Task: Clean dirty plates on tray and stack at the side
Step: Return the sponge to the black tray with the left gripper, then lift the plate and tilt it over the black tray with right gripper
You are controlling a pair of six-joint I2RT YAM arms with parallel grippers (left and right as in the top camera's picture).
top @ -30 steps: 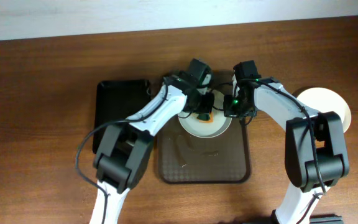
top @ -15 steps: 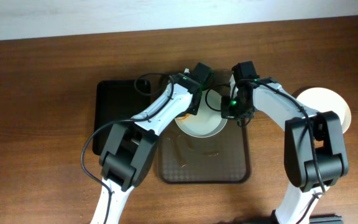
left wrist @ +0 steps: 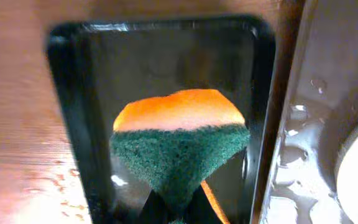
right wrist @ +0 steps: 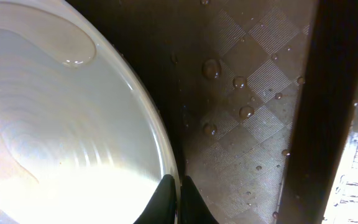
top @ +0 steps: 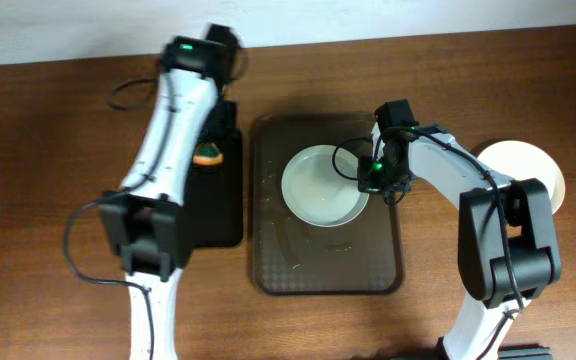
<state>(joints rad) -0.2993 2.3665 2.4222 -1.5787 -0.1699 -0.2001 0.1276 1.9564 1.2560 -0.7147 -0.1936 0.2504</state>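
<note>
Next, my right gripper lifts the white plate, carries it across and lets go of it on top of the other white plate (top: pixel 520 179) that is beside the brown tray.
A white plate (top: pixel 322 187) lies on the wet dark brown tray (top: pixel 368 262) with no smear showing on it. My right gripper (top: pixel 367 180) is shut on the plate's right rim, seen close in the right wrist view (right wrist: pixel 174 199), with the plate (right wrist: pixel 55 124) to the left. My left gripper (top: pixel 208 152) is shut on an orange and green sponge (left wrist: pixel 178 140) and holds it over the black tray (top: pixel 190 215). A second white plate (top: pixel 528 170) sits on the table at the far right. A third plate is not in view.
The black tray (left wrist: pixel 73 112) lies just left of the brown tray (left wrist: pixel 303 143). Water drops dot the brown tray's chequered surface (right wrist: pixel 253 112). The wall runs along the table's far edge.
My left arm has swung left off the plate, carrying the sponge from the brown tray to over the black tray. The orange sponge is gone from the plate. My right gripper has stayed on the rim.
</note>
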